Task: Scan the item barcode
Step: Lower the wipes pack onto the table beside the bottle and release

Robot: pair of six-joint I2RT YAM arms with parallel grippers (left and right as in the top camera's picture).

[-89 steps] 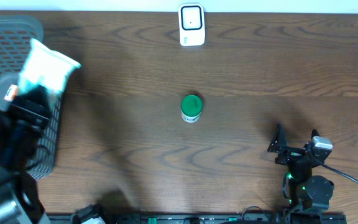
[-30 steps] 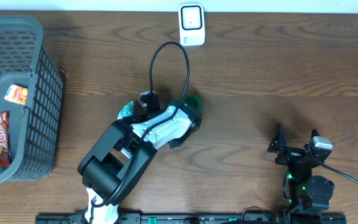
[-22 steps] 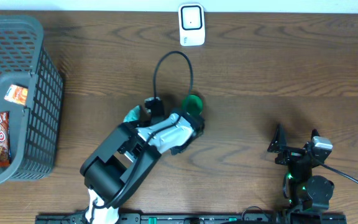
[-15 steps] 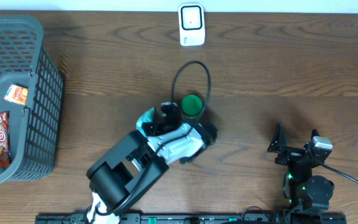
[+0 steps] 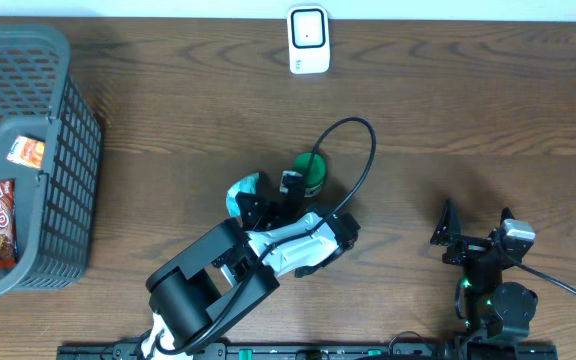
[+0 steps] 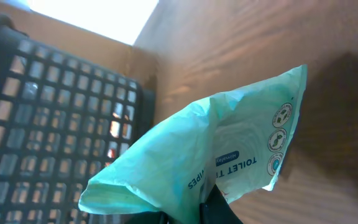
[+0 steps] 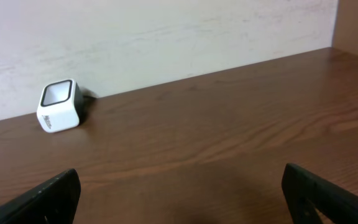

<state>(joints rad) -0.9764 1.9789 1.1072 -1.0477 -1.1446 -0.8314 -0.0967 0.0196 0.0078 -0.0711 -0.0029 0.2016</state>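
Note:
I should release the mint-green pack, still held above the table, from my left gripper on the table, on the basket side of the green-lidded jar (image 5: 268, 208).
My left gripper (image 5: 260, 207) is shut on a mint-green pack of toilet wipes (image 5: 242, 190), held above the table just left of a green-lidded jar (image 5: 309, 172). In the left wrist view the pack (image 6: 229, 149) fills the middle, pinched at its lower edge by my gripper (image 6: 205, 208); no barcode shows on the printed side facing the camera. The white scanner (image 5: 308, 40) stands at the table's back edge and also shows in the right wrist view as the scanner (image 7: 59, 106). My right gripper (image 5: 475, 228) rests open at the front right, nothing between its fingertips (image 7: 48, 196).
A dark mesh basket (image 5: 63, 120) with snack packets inside sits at the far left, seen behind the pack as the basket (image 6: 48, 124). The left arm's black cable (image 5: 360, 150) loops over the table's middle. A pale wall (image 7: 166, 31) bounds the back.
The left arm has swung right and slightly toward the front, carrying the wipes pack. The jar, hidden partly under the arm earlier, now shows. The right arm has not moved.

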